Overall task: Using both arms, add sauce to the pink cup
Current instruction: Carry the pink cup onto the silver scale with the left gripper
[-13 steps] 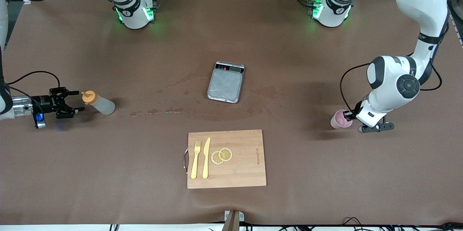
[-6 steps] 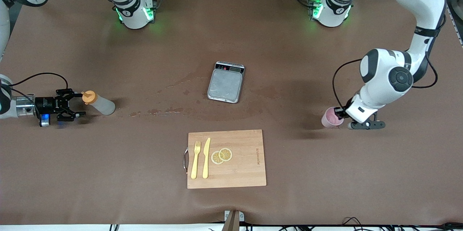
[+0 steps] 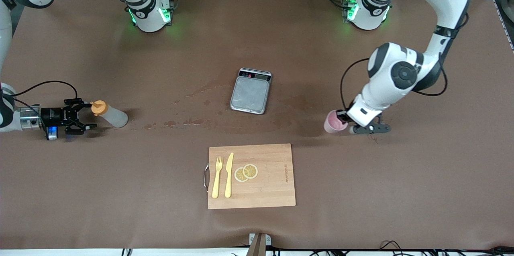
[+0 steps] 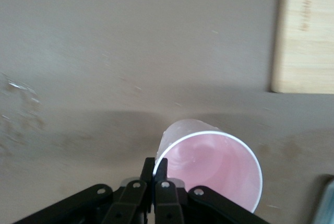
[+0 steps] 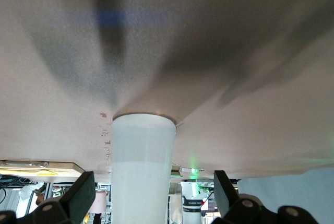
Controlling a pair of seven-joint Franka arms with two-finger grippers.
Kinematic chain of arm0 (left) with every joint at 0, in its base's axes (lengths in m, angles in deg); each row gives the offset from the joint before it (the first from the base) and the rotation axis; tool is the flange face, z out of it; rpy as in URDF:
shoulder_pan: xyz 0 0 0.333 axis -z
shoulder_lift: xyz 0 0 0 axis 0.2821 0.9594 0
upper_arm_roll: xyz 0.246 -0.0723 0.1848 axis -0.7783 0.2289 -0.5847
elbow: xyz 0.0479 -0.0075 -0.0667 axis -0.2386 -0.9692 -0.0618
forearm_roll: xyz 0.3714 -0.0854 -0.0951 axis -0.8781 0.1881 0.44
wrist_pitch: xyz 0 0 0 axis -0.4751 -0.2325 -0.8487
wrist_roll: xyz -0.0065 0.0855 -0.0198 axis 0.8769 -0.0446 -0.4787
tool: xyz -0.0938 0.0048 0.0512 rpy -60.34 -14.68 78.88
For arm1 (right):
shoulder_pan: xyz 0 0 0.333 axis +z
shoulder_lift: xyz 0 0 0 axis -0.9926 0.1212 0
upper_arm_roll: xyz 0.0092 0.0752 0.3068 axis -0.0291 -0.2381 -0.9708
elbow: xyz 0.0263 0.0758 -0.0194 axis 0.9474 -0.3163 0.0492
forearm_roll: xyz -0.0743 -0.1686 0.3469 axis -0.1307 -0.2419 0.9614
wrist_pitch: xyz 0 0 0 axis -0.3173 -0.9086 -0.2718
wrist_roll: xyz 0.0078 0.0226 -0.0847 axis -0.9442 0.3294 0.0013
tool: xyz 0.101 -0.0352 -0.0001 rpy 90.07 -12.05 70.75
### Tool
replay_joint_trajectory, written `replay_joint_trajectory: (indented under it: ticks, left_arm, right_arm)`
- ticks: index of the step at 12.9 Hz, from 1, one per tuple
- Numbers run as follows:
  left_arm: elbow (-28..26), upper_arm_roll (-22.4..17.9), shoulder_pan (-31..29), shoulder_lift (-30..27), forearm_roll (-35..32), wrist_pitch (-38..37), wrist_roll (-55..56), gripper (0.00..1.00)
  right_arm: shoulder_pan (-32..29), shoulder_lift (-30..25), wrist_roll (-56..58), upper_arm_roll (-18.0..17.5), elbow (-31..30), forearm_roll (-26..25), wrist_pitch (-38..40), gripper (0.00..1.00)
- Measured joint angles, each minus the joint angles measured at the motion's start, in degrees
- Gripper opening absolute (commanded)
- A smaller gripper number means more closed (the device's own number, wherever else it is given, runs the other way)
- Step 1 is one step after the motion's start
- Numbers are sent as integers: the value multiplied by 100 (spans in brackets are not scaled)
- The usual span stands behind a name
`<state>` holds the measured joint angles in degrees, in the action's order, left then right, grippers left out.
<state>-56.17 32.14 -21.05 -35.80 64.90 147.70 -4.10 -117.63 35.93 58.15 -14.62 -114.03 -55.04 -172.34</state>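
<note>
Next, I put the pink cup down on the middle of the steel scale's plate [image 3: 248, 99] with my left gripper.
The pink cup [image 3: 334, 122] hangs from my left gripper [image 3: 342, 118], which is shut on its rim, over the bare table between the scale and the left arm's end. In the left wrist view the cup [image 4: 214, 162] is empty and the fingers [image 4: 148, 167] pinch its rim. The sauce bottle [image 3: 110, 114], whitish with an orange cap, stands at the right arm's end of the table. My right gripper [image 3: 85, 115] is open, level with the table, just short of the bottle, with its fingers aimed at the bottle's body. The right wrist view shows the bottle [image 5: 142, 166] between the open fingers [image 5: 79, 198], apart from both.
A steel scale [image 3: 249, 95] sits mid-table. A wooden cutting board [image 3: 273, 179] with a yellow fork, a knife and lemon slices lies nearer to the front camera; its edge shows in the left wrist view [image 4: 305, 31]. Wet stains [image 3: 180, 122] mark the table between bottle and scale.
My left gripper has carried the pink cup from the left arm's end of the table toward the scale. My right gripper has edged closer to the bottle's body, still open.
</note>
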Motion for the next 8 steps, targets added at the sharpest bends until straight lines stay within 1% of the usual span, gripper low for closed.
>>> replay_joint_trajectory:
  ticks: [3, 4, 5, 8]
  left_arm:
    - [70, 593, 64, -5, 0, 1, 1047, 0]
    - [145, 751, 171, -5, 0, -2, 1439, 0]
    - [233, 828, 369, -6, 0, -16, 1809, 0]
    - [465, 854, 1112, -6, -17, -61, 2829, 0]
  right_arm:
    - [70, 52, -26, -24, -2, 0, 79, 100]
    - [92, 75, -31, -26, -4, 0, 91, 100]
    - [118, 103, -34, -27, -3, 0, 110, 100]
    - [257, 184, -52, -33, -11, 0, 234, 100]
